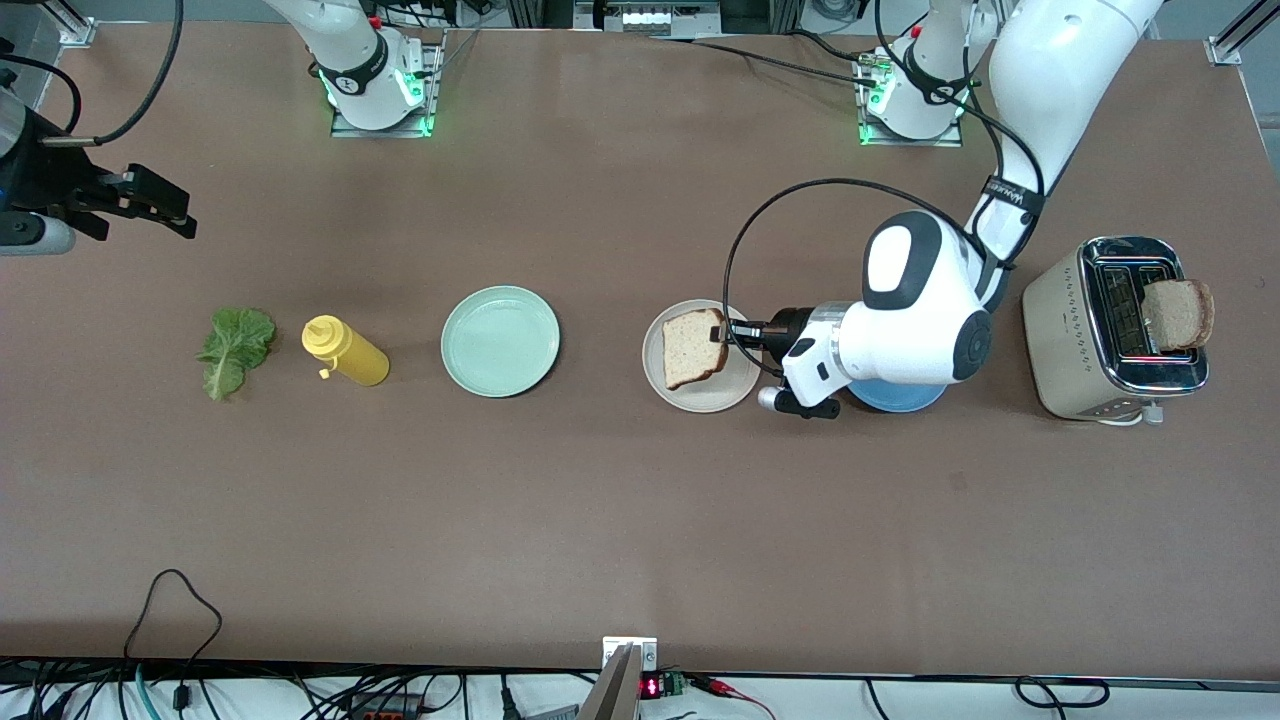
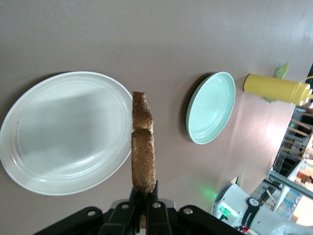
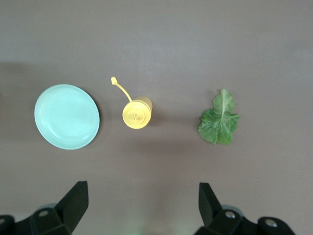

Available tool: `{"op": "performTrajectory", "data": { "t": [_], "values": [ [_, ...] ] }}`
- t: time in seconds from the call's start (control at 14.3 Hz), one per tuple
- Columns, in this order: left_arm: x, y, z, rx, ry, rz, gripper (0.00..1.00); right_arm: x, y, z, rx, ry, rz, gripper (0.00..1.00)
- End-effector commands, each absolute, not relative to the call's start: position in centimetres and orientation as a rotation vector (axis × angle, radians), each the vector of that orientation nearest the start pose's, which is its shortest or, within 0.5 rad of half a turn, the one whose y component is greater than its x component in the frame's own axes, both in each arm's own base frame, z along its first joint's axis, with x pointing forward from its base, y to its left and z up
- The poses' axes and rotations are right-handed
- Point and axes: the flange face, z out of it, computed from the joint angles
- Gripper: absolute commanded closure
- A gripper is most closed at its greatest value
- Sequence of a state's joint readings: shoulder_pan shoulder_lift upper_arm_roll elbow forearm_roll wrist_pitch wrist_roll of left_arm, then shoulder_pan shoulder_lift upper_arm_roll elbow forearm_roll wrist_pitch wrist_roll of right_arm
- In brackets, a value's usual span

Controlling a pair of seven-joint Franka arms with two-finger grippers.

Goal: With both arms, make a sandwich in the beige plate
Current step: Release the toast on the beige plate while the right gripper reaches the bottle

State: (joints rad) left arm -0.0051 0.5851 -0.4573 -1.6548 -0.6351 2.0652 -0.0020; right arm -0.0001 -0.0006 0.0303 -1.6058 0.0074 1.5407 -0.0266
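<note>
I should use my left gripper to put the light brown bread slice, now held over the plate, down flat on the middle of the beige plate (image 1: 699, 356) (image 2: 67, 133) and let go of it.
The beige plate (image 1: 706, 396) (image 2: 63, 132) lies near the table's middle. My left gripper (image 1: 723, 332) (image 2: 145, 197) is shut on the crust edge of a light brown bread slice (image 1: 692, 348) (image 2: 143, 149) and holds it over this plate. In the left wrist view the slice shows edge-on. A second bread slice (image 1: 1178, 314) sticks out of the toaster (image 1: 1085, 345). The green lettuce leaf (image 1: 237, 350) (image 3: 219, 120) lies flat toward the right arm's end. My right gripper (image 1: 150, 205) (image 3: 142, 193) waits open and empty, high over that end of the table.
A yellow squeeze bottle (image 1: 345, 350) (image 3: 136, 113) stands between the lettuce and a pale green plate (image 1: 500, 340) (image 2: 211, 107) (image 3: 66, 116). A blue plate (image 1: 900, 398) lies mostly hidden under the left arm's wrist, beside the toaster.
</note>
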Motion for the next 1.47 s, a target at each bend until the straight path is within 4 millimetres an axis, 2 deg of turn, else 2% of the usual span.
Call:
{"op": "performTrajectory", "data": {
  "t": [0.0,0.14,0.28,0.35,0.49,0.77,0.84,0.91,0.98,1.12,1.26,1.4],
  "values": [
    [60.0,-28.4,27.5,2.267,-0.118,-0.39,1.0,54.9,0.6,59.0,-3.101,-0.189,0.143,0.0],
    [59.3,-28.0,26.0,2.22,-0.152,-0.372,1.0,55.0,-0.2,57.7,-3.08,-0.338,0.151,0.0],
    [58.6,-26.9,23.3,2.222,-0.17,-0.342,1.0,55.2,-0.9,56.4,-3.031,-0.525,0.123,0.0],
    [58.1,-26.5,21.7,2.208,-0.188,-0.338,1.0,55.2,-1.7,55.7,-2.988,-0.575,0.096,0.0],
    [58.2,-25.2,20.0,2.177,-0.206,-0.315,1.0,55.2,-3.2,53.9,-2.9,-0.725,0.039,0.0],
    [57.4,-25.4,17.2,2.07,-0.204,-0.277,1.0,54.8,-6.8,49.6,-2.705,-0.86,-0.109,0.0],
    [57.3,-25.2,16.6,2.056,-0.215,-0.262,1.0,54.8,-7.2,48.6,-2.658,-0.904,-0.16,0.0],
    [57.3,-25.3,16.5,2.053,-0.219,-0.261,0.94,54.6,-7.8,47.7,-2.62,-0.926,-0.204,0.0],
    [57.2,-25.4,16.5,2.054,-0.205,-0.272,0.7,54.2,-8.6,46.4,-2.577,-0.94,-0.241,0.0],
    [57.4,-25.1,16.6,2.06,-0.203,-0.268,0.0,53.0,-10.6,42.8,-2.435,-0.978,-0.39,0.0],
    [57.9,-24.6,18.1,2.086,-0.24,-0.24,0.0,52.3,-12.8,38.9,-2.3,-1.034,-0.522,0.0],
    [58.3,-24.3,20.1,2.148,-0.357,-0.215,0.0,52.5,-14.0,35.8,-2.192,-1.107,-0.642,0.0]
  ]
}}
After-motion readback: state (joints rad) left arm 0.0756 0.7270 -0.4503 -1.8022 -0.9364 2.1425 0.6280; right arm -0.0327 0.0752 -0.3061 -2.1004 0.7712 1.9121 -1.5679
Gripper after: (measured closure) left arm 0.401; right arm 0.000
